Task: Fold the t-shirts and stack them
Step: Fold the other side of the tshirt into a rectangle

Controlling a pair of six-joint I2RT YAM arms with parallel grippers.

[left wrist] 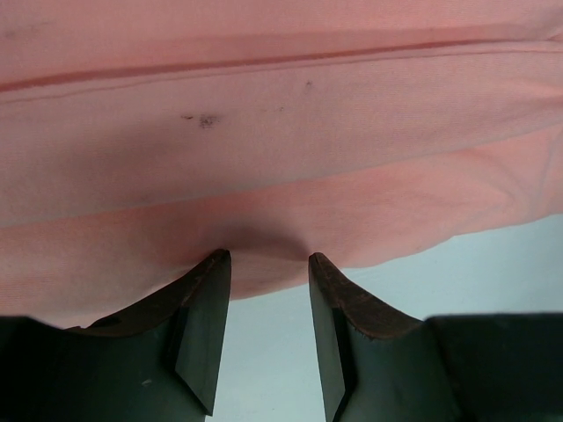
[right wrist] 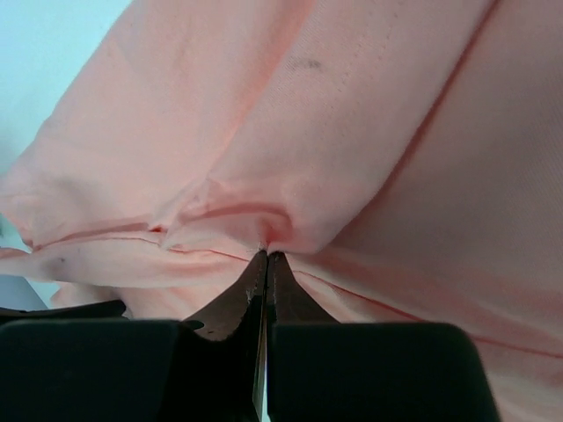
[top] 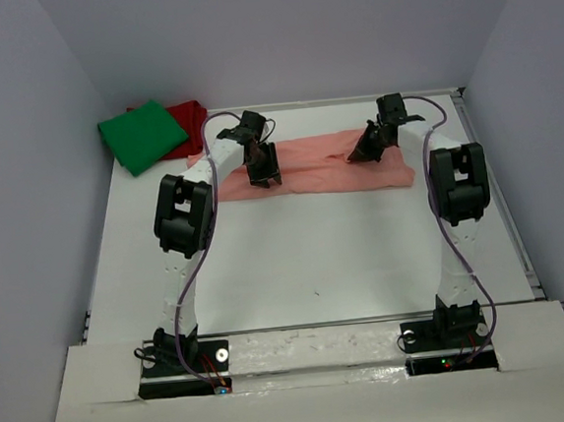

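Observation:
Next, the left gripper closes on the upper folded layer of the salmon-pink t-shirt, at the end (top: 218,181) closest to the dark red t-shirt.
The salmon-pink t-shirt (top: 322,163) lies as a long folded strip across the far middle of the table. At its near edge on the left, my left gripper (top: 263,181) stands open. In the left wrist view its tips (left wrist: 268,257) rest against the hem of the pink cloth (left wrist: 281,132), with bare table showing between the fingers. My right gripper (top: 356,157) is over the strip's right part. It (right wrist: 266,253) is shut, pinching a small pucker of the pink fabric (right wrist: 352,132). The bright green t-shirt (top: 144,134) lies folded at the far left, on top of the dark red one (top: 190,115).
The white table (top: 316,257) is boxed in by pale walls on the left, back and right. A metal rail (top: 503,192) runs along its right edge. Both arm bases are bolted at the near edge.

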